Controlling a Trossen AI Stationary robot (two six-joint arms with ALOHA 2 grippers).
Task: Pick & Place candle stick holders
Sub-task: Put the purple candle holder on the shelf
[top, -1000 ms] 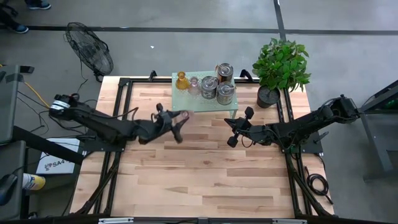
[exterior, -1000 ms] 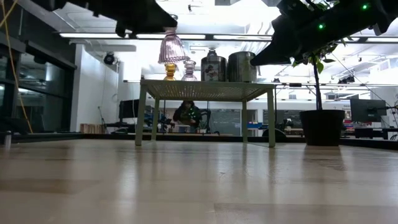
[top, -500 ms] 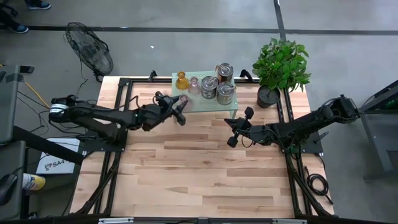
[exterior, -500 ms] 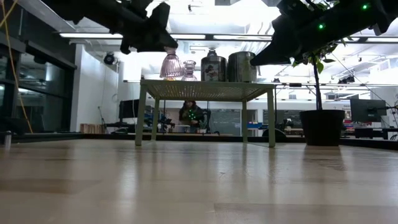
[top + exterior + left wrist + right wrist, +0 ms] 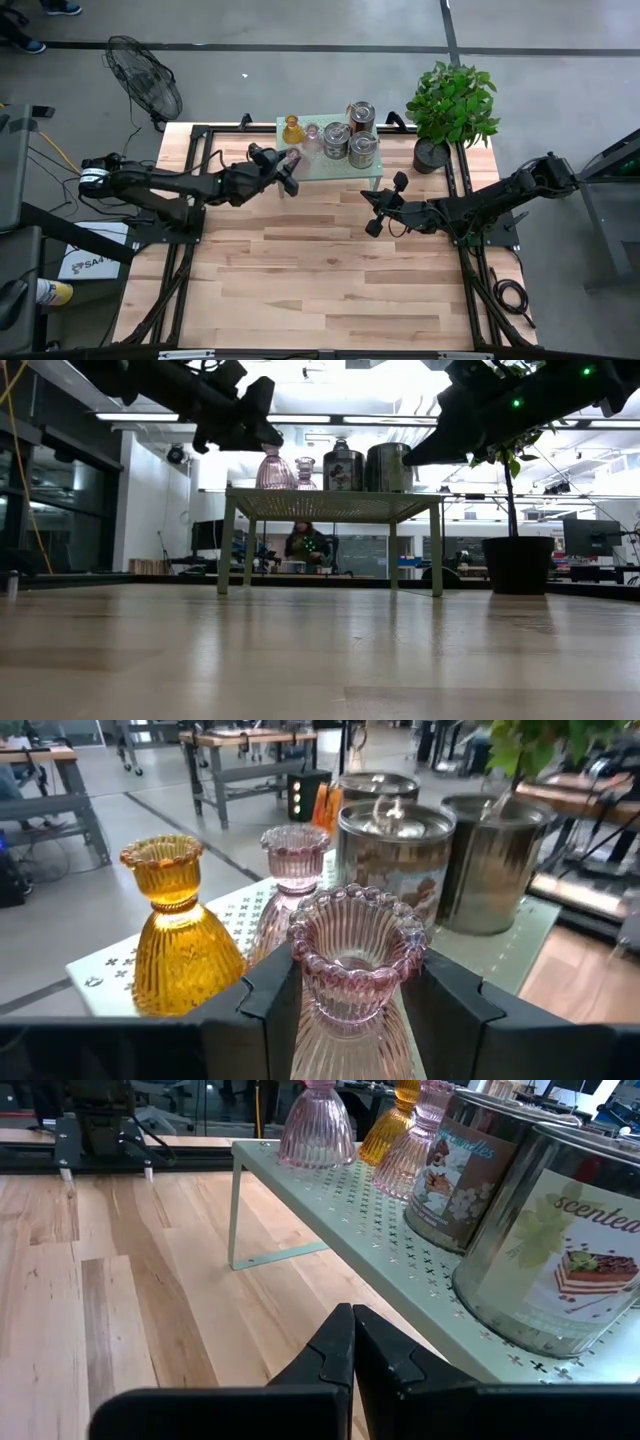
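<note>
Next, my left gripper releases its pink holder, now at the stand's near corner, on the green stand (image 5: pixel 298 159) (image 5: pixel 352 1045), in front of the other pink holder.
On the pale green perforated stand (image 5: pixel 350 172) at the table's far side stand an amber glass holder (image 5: pixel 291 129), a pink glass holder (image 5: pixel 311 135) and three silvery metal cylinders (image 5: pixel 361 113) (image 5: pixel 336 139) (image 5: pixel 363 149). My left gripper (image 5: pixel 288 166) is shut on a second pink glass holder (image 5: pixel 355 960) at the stand's near left corner. My right gripper (image 5: pixel 352 1342) is shut and empty, and hovers just off the stand's near right corner (image 5: pixel 368 208). My left gripper pinches the pink holder's neck (image 5: pixel 352 1012), just under its beaded rim, between its two fingers (image 5: pixel 272 1000). The fingers come from the table's left, slanting down. The holder is upright, and its flared base (image 5: pixel 318 1152) sits on the stand's top at the corner.
A dark plant pot (image 5: pixel 432 153) with a leafy plant stands right of the stand. A fan (image 5: pixel 145 80) stands off the table's far left. A person (image 5: pixel 305 545) sits in the room behind. Bare wood (image 5: pixel 320 270) lies in the table's middle and near part.
My left gripper has carried the pink holder toward the table's far edge, to the stand's near left corner, and down. The holder, which hung just off the stand's near edge, now stands upright with its base at the stand's top.
</note>
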